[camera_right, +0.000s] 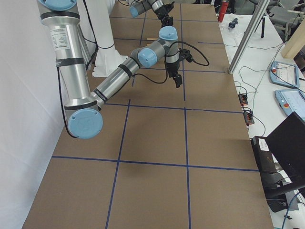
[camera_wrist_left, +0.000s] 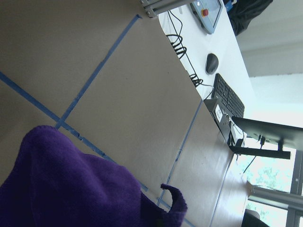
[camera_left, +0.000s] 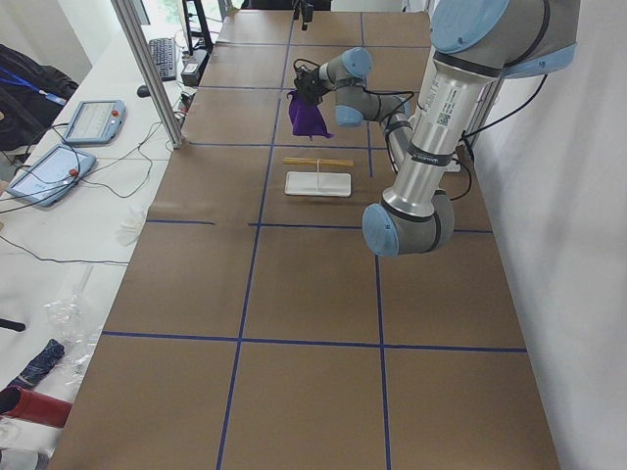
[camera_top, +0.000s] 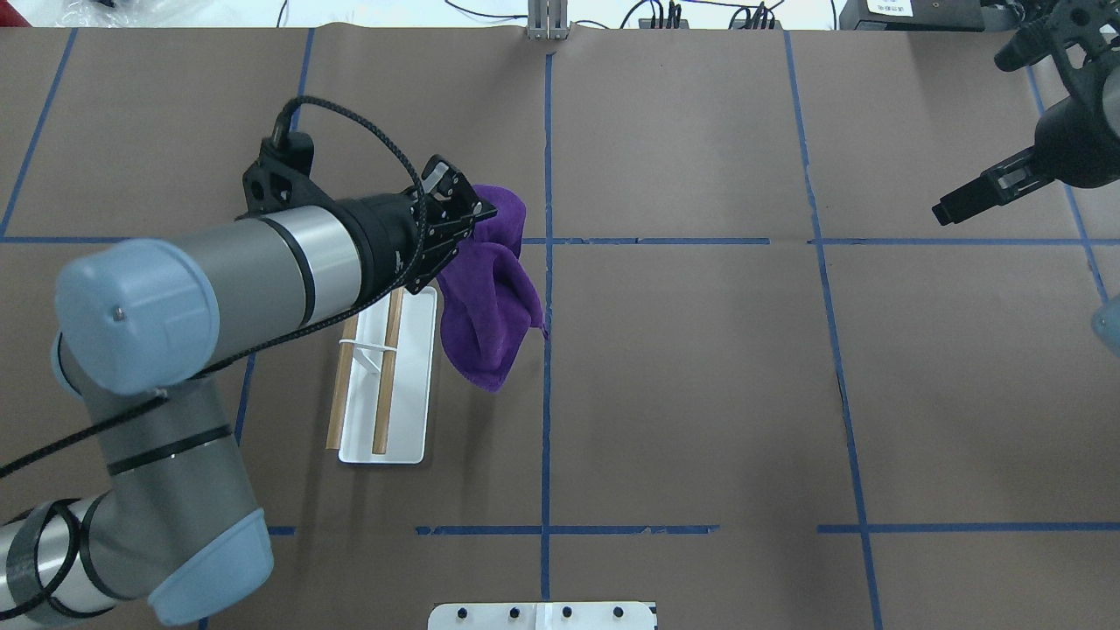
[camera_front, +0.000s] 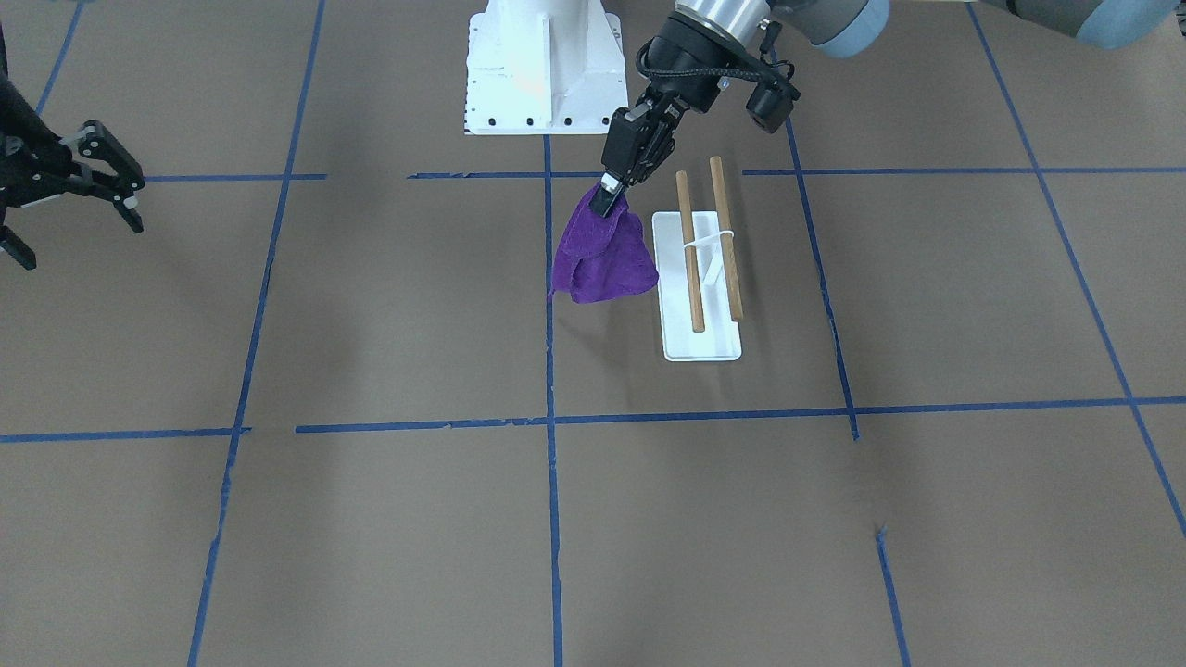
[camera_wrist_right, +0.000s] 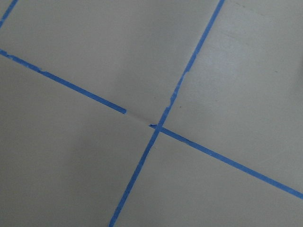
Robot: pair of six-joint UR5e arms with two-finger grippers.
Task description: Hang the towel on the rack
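Note:
Next, my left gripper releases the purple towel, now hanging bunched above the table, draped across the brown dowels (camera_front: 707, 257) above the rack's white base.
The purple towel (camera_front: 602, 255) hangs bunched from my left gripper (camera_front: 609, 196), which is shut on its top edge, above the table. It also shows in the overhead view (camera_top: 488, 302) and fills the lower left of the left wrist view (camera_wrist_left: 71, 189). The rack (camera_front: 701, 278), a white base with two brown dowels (camera_front: 689, 250), stands just beside the towel, on its right in the front view. In the overhead view the rack (camera_top: 389, 385) lies partly under my left arm. My right gripper (camera_front: 102, 190) is open and empty, far off at the table's side (camera_top: 1006, 114).
The large white bolted pedestal (camera_front: 544, 69) stands behind the rack at the robot's base. Blue tape lines (camera_front: 551, 417) cross the brown table. Monitors, a keyboard and cables lie beyond the table's far edge (camera_wrist_left: 227, 94).

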